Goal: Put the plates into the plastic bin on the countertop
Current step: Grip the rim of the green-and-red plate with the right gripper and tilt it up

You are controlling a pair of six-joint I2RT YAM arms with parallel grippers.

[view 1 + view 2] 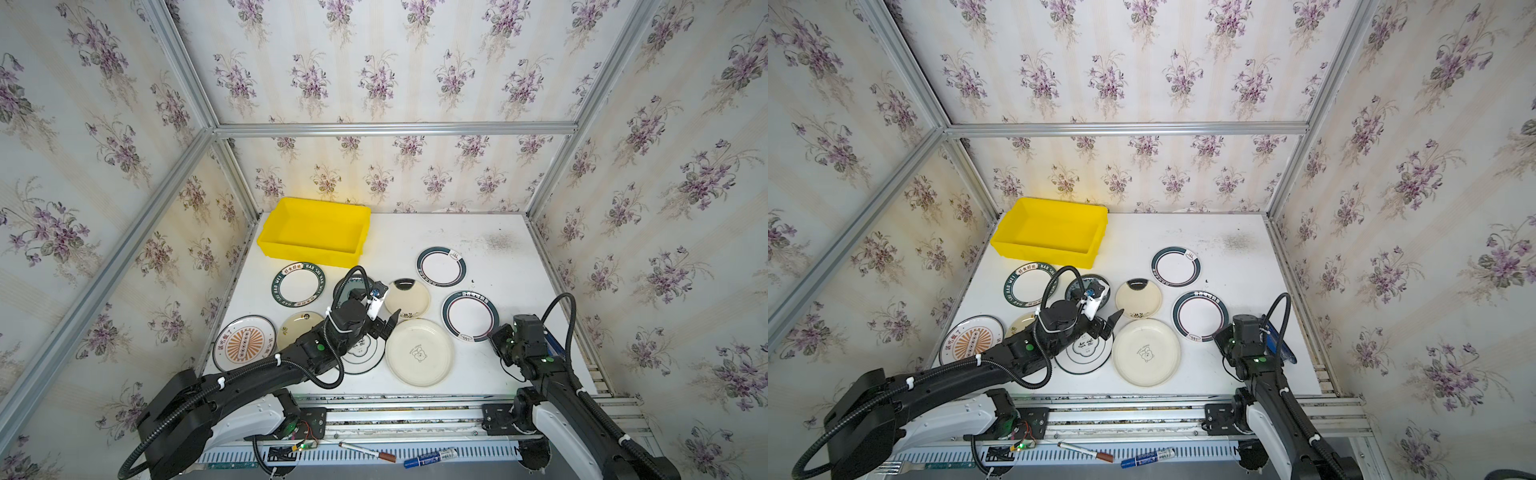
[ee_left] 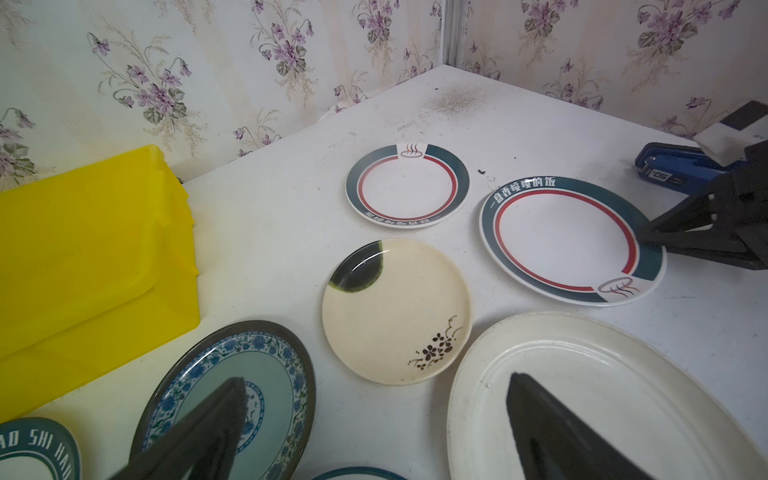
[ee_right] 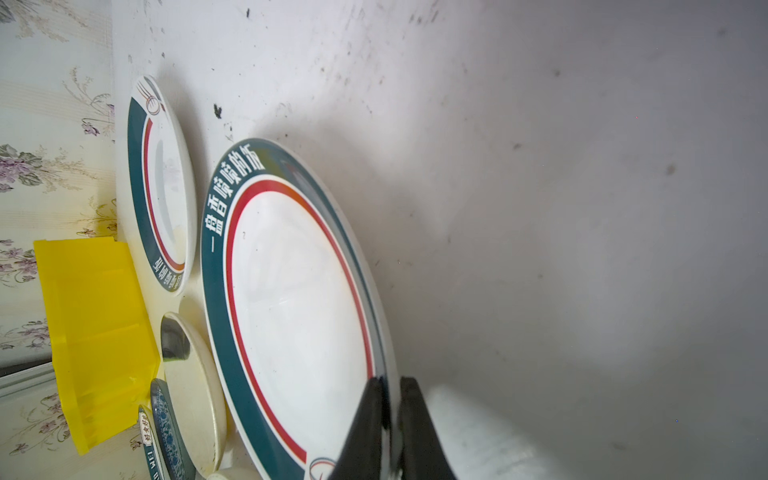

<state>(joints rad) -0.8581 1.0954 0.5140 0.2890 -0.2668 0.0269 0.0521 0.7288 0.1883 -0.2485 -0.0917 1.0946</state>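
My left gripper is going to close on the green-rimmed plate's rim [image 1: 447, 326] [image 2: 520, 273], across from my right gripper, because my right gripper already holds the near side of that plate.
Several plates lie on the white countertop [image 1: 490, 257], in front of the empty yellow plastic bin [image 1: 307, 251]. My right gripper [image 3: 392, 380] is shut on the near rim of a green-rimmed plate with a red ring [image 3: 291, 299] [image 1: 469, 316], which looks flat on the countertop. My left gripper [image 2: 376, 378] [image 1: 390, 324] hangs open with nothing between its fingers, above the gap between the teal patterned plate [image 2: 232, 390] and a big cream plate [image 2: 602, 399]. The left arm hides parts of the teal plate, a cream plate [image 1: 297, 326] and a dark-rimmed white plate [image 1: 361, 357]. The orange sunburst plate [image 1: 244, 343] lies front left.
Wallpapered walls with aluminium rails [image 1: 386, 129] close in the back and both sides. A blue tool [image 2: 673, 170] lies beside the right arm near the right edge. Markers [image 1: 430, 457] lie on the front rail below the countertop.
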